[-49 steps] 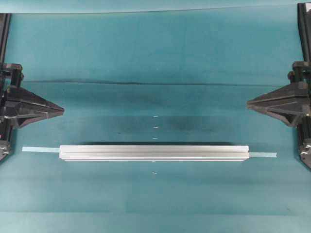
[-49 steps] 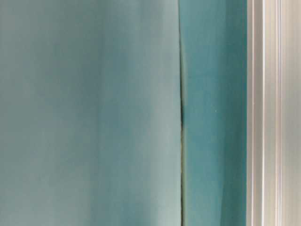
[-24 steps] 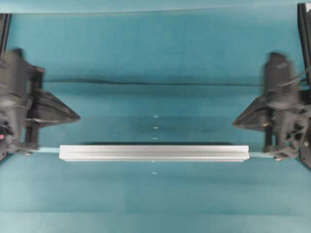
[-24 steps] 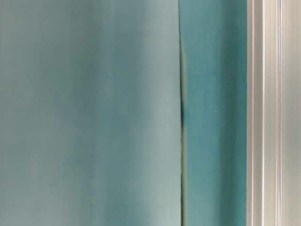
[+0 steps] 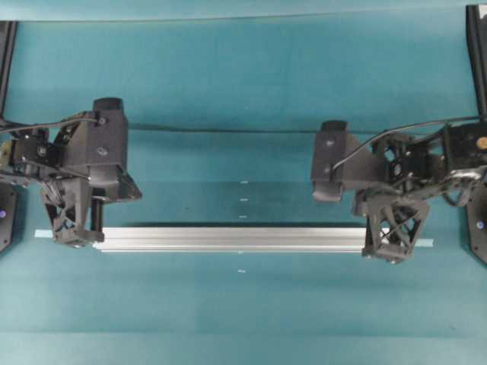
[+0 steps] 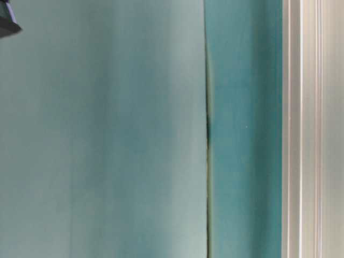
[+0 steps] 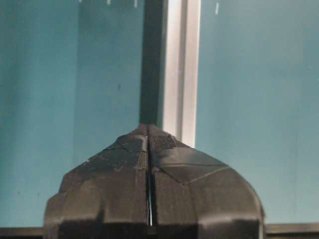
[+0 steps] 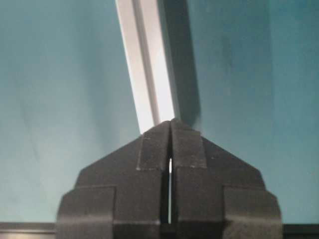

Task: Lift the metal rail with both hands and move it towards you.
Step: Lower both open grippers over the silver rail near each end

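Observation:
My right gripper needs to grab the metal rail next, closing across the rail's long sides (image 5: 356, 239) (image 8: 153, 102) just inward from the end of the rail it hangs over.
The metal rail (image 5: 236, 238) lies flat across the teal mat, a long silver grooved bar. My left gripper (image 5: 76, 237) hangs over its left end, fingers pointing down and shut with nothing between them. My right gripper (image 5: 388, 251) hangs over the right end, also shut and empty. In the left wrist view the closed tips (image 7: 149, 127) sit at the near end of the rail (image 7: 179, 74), slightly left of its centre line. In the right wrist view the closed tips (image 8: 171, 122) cover the near end of the rail (image 8: 147, 59). Whether either touches the rail I cannot tell.
A thin pale tape strip (image 5: 424, 242) pokes out from under both rail ends. Small white marks (image 5: 243, 199) dot the mat's middle. A seam (image 5: 228, 130) runs across the mat behind the arms. The table-level view shows the rail (image 6: 306, 129) and a dark gripper corner (image 6: 6, 22).
Both arms have swung in from the table's sides and tipped their fingers down over the rail's ends. Both stay shut. The rail has not moved.

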